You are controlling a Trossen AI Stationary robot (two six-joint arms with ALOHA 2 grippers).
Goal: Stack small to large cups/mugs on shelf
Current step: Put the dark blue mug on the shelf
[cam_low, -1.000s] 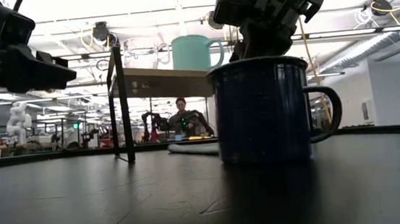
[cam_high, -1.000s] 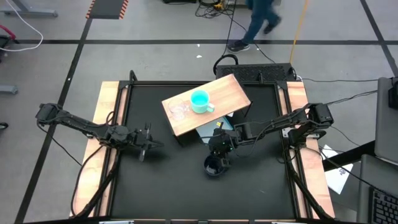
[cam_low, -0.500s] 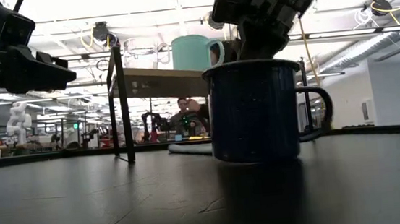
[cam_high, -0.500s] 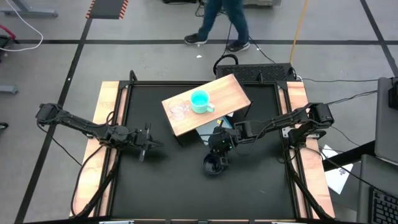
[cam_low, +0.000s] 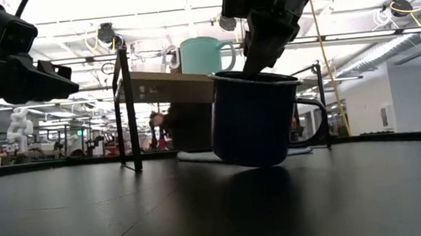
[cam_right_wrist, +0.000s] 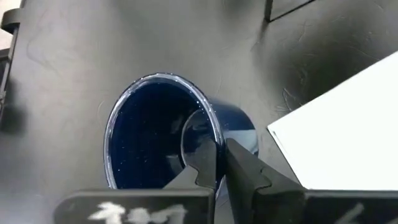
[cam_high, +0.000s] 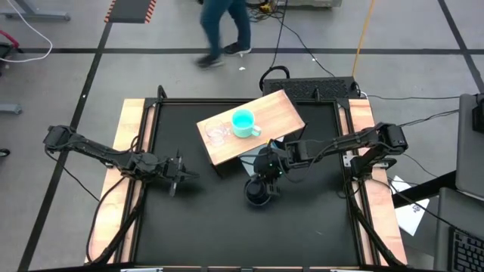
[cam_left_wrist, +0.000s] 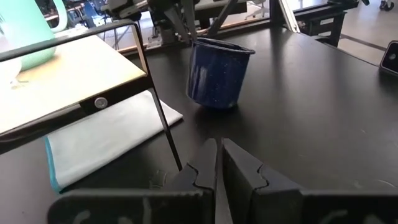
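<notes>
The dark blue mug is hanging tilted from my right gripper, so I should put it down upright and grip the mug's rim (cam_low: 274,77) deeper before I lift it to the shelf.
The dark blue handled mug (cam_low: 252,118) is tilted just in front of the shelf, and my right gripper (cam_high: 266,175) is shut on its rim. It also shows in the left wrist view (cam_left_wrist: 217,73). The wooden shelf (cam_high: 276,113) bears the turquoise mug (cam_high: 243,122) and, to its left, the clear glass cup (cam_high: 218,134), both resting on their bases. My left gripper (cam_high: 178,171) hovers shut and empty left of the shelf, over the black table. My right gripper holds the dark blue mug by its rim (cam_right_wrist: 212,122) on the side toward the shelf, one finger (cam_right_wrist: 198,152) inside and one (cam_right_wrist: 244,163) outside the wall. The fingers slant down from above. The mug hangs tilted; whether its low edge touches the table I cannot tell.
A pale blue-grey sheet (cam_left_wrist: 106,142) lies on the table under the shelf. The shelf's dark frame legs (cam_low: 127,110) stand beside the mug. Wooden side rails (cam_high: 130,151) border the table. A person (cam_high: 225,26) walks on the floor beyond the far edge.
My right gripper has risen a little and gone toward the far edge, still shut on the dark blue mug's rim. The mug, which stood flat on the table, has tipped and moved toward the shelf.
</notes>
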